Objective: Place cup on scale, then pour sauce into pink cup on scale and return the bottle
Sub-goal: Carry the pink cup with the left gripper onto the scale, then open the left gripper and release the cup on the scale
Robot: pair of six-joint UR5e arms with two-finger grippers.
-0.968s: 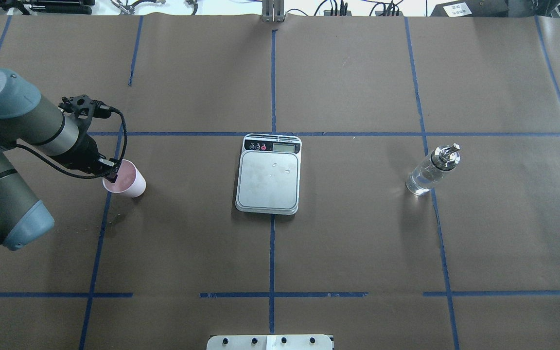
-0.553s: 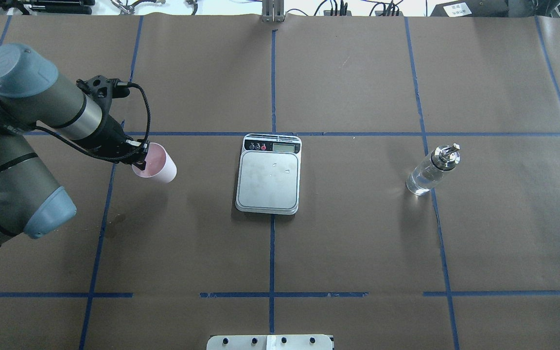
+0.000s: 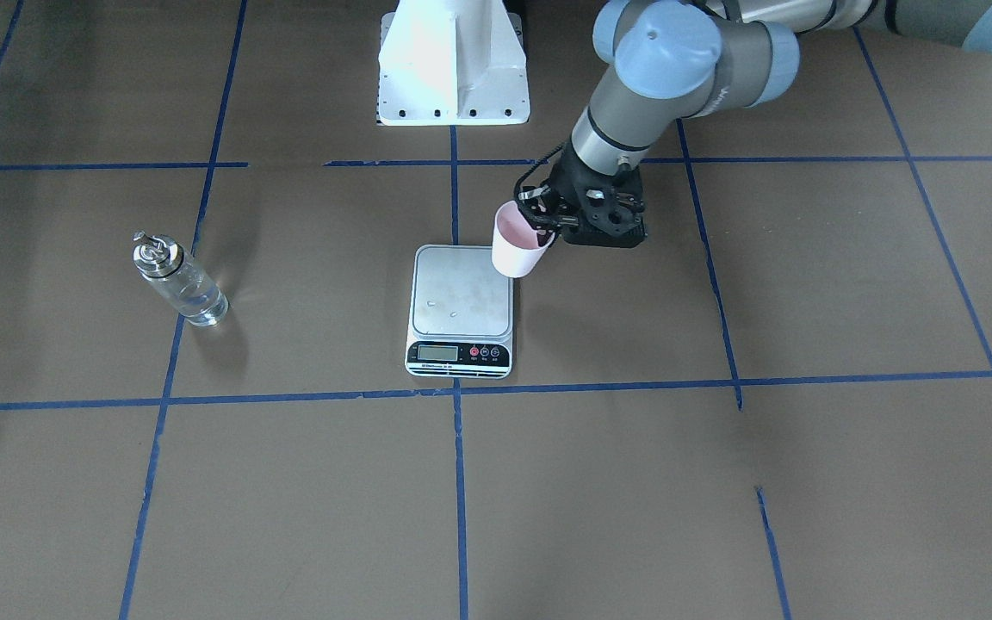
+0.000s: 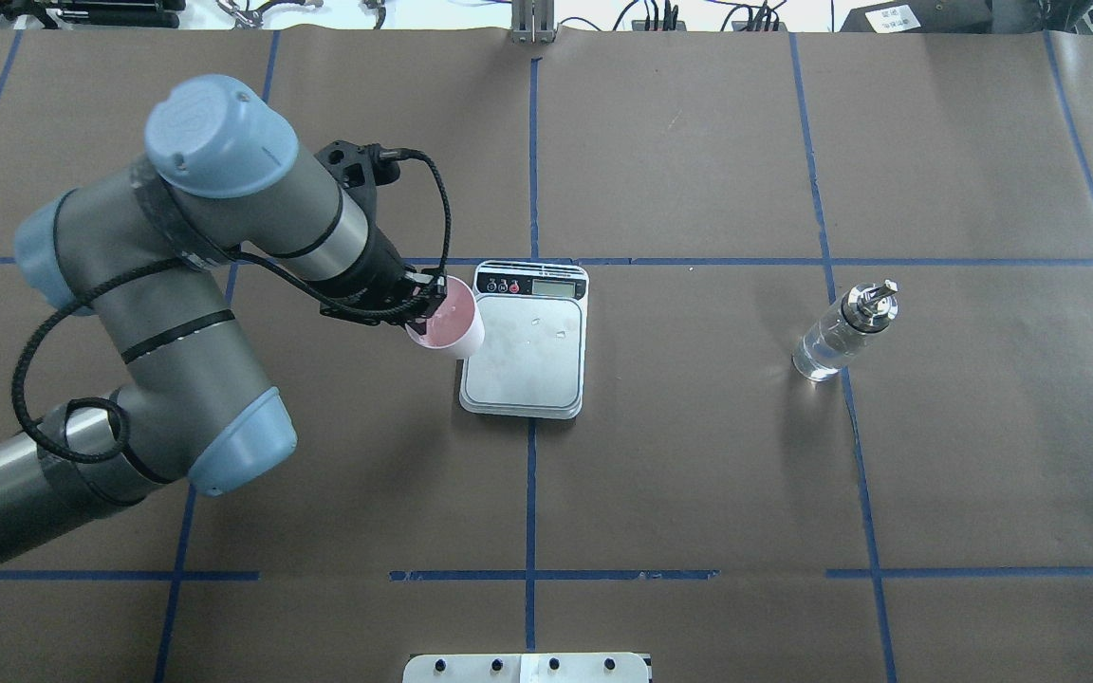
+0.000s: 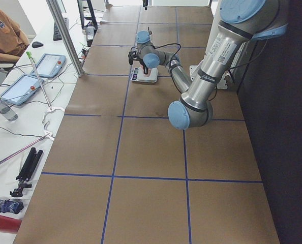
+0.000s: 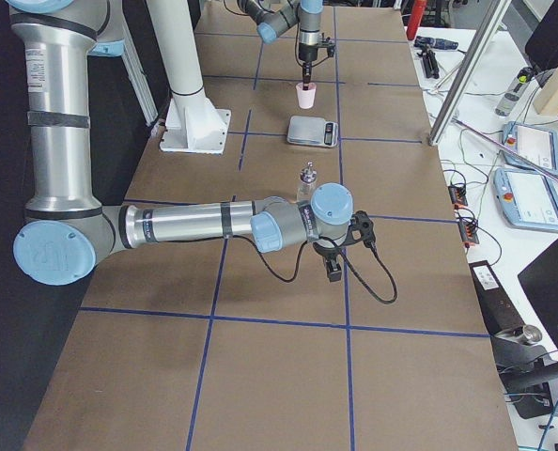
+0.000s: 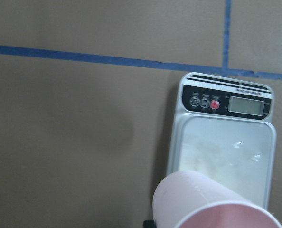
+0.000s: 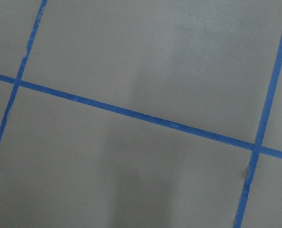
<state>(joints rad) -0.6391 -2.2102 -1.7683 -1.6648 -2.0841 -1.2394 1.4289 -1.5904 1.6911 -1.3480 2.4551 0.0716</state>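
Note:
I need to let go of the pink cup with my left gripper on the middle of the scale's silver platform [image 3: 462,294] [image 7: 226,165].
My left gripper [image 4: 421,308] is shut on the rim of the pink cup [image 4: 449,329] and holds it upright in the air over the left edge of the scale [image 4: 527,365]. In the front view the cup [image 3: 517,245] hangs at the scale's [image 3: 460,297] corner nearest the robot's base. In the left wrist view the cup [image 7: 212,204] is in front of the scale's platform [image 7: 226,147], covering its lower left part. The bottle [image 4: 841,337] with clear sauce stands upright to the right, untouched. My right gripper [image 6: 333,271] shows in the exterior right view and at the top edge of the exterior left view, low over bare table.
The robot's white base plate [image 3: 453,60] is at the table's near edge. Blue tape lines [image 4: 531,493] grid the brown table cover. Tablets and cables [image 6: 533,150] lie on a side bench beyond the table.
My left arm has carried the cup up and to the right, from the table's left part to the left edge of the scale. The bottle and scale have not moved.

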